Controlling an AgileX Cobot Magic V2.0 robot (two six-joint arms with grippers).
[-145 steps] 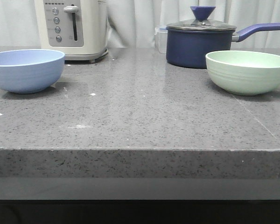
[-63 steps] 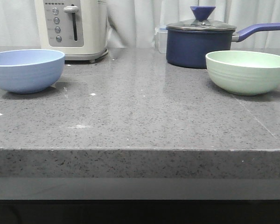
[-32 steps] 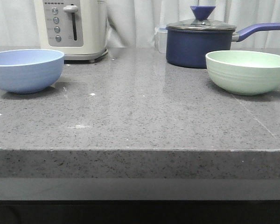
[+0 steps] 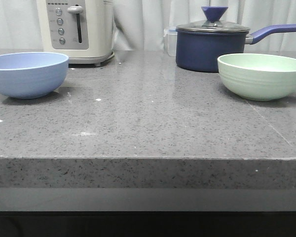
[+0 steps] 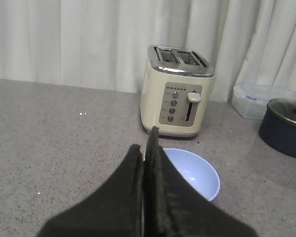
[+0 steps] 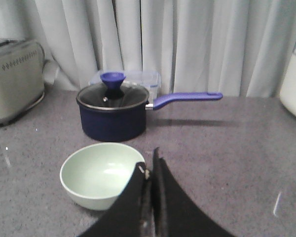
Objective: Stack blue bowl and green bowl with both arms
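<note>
My right gripper goes to the green bowl next and closes on its rim point(image 4: 293, 70) point(image 6: 139, 174), on the side farthest from the blue bowl.
The blue bowl point(image 4: 27, 74) stands upright at the left of the grey counter; it also shows in the left wrist view point(image 5: 195, 173). The green bowl point(image 4: 261, 75) stands upright at the right; it also shows in the right wrist view point(image 6: 101, 173). My left gripper point(image 5: 145, 140) is shut and empty, raised above the counter on the near side of the blue bowl. My right gripper point(image 6: 149, 163) is shut and empty, raised above the counter beside the green bowl. Neither arm shows in the front view.
A cream toaster point(image 4: 76, 29) stands behind the blue bowl. A dark navy lidded saucepan point(image 4: 212, 44) with a long handle stands behind the green bowl, a clear plastic box point(image 6: 126, 79) behind it. The counter's front edge point(image 4: 148, 158) is near the camera.
</note>
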